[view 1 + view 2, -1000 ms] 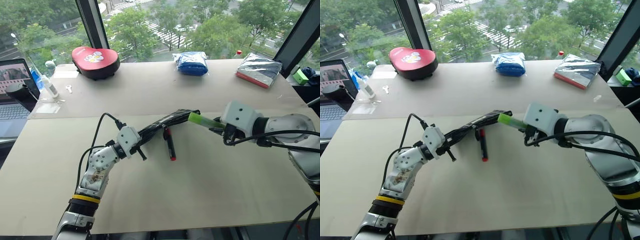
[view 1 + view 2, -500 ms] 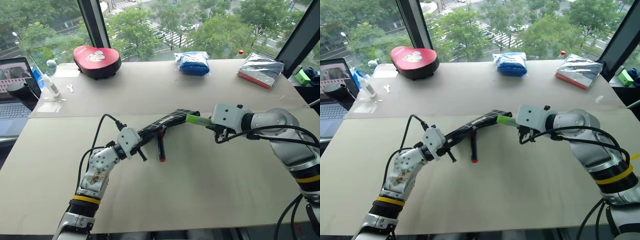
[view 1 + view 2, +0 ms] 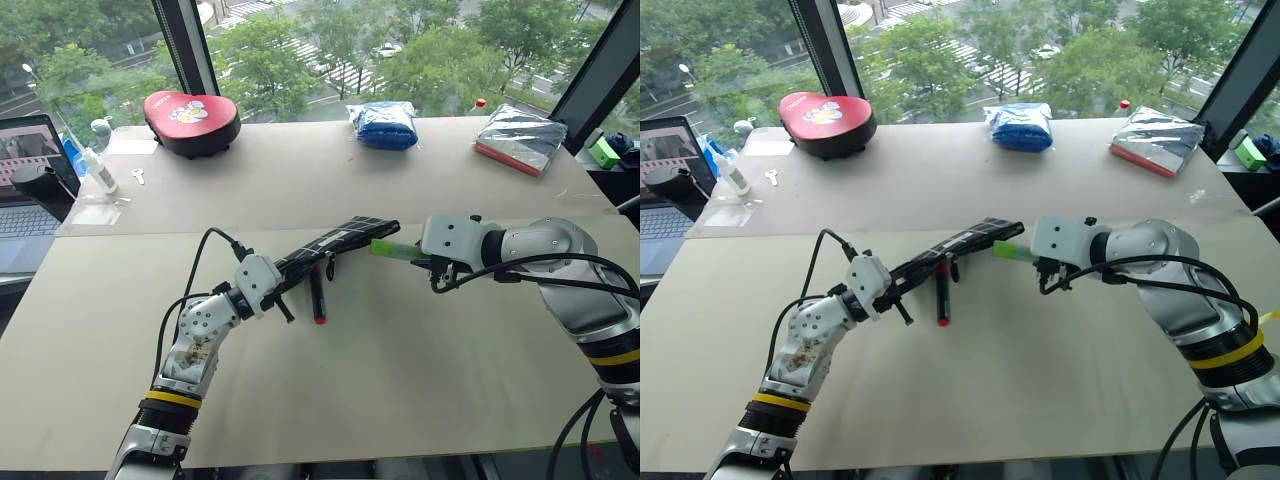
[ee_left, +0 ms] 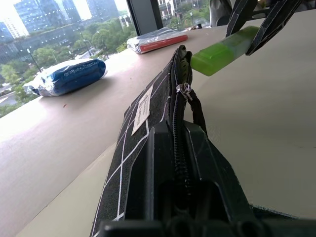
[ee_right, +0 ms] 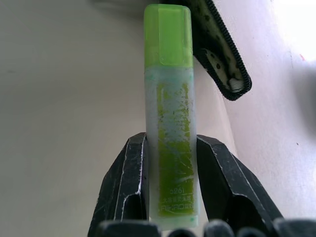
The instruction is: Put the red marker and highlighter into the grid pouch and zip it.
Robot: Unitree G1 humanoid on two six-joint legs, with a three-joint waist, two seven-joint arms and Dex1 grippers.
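Note:
The robot's right gripper should release the light green highlighter inside the grid pouch's gaping opening [image 3: 343, 240], near the zipper pull.
My left gripper [image 3: 281, 283] is shut on the near end of the grid pouch [image 3: 338, 243] and holds it slanted above the table. The pouch's zipper pull [image 4: 184, 89] with its black cord sits about midway between my left gripper and the far end, where the mouth gapes a little [image 5: 223, 61]. The light green highlighter [image 5: 169, 123] is clamped at its rear by my right gripper [image 5: 171, 150]. Its cap end [image 3: 384, 247] sits right beside the pouch's far end. Under the pouch, the red marker [image 3: 318, 296] lies on the table.
Along the far side stand a red heart-shaped case [image 3: 190, 121], a blue bag [image 3: 385, 126] and a silver packet [image 3: 520, 140]. A laptop [image 3: 25, 185] and a small bottle [image 3: 100, 172] are at the far left, a green box [image 3: 600, 152] at the far right.
My right gripper has carried the highlighter left, up to the pouch's far end. The red marker has shifted left on the table. My left gripper has stayed still.

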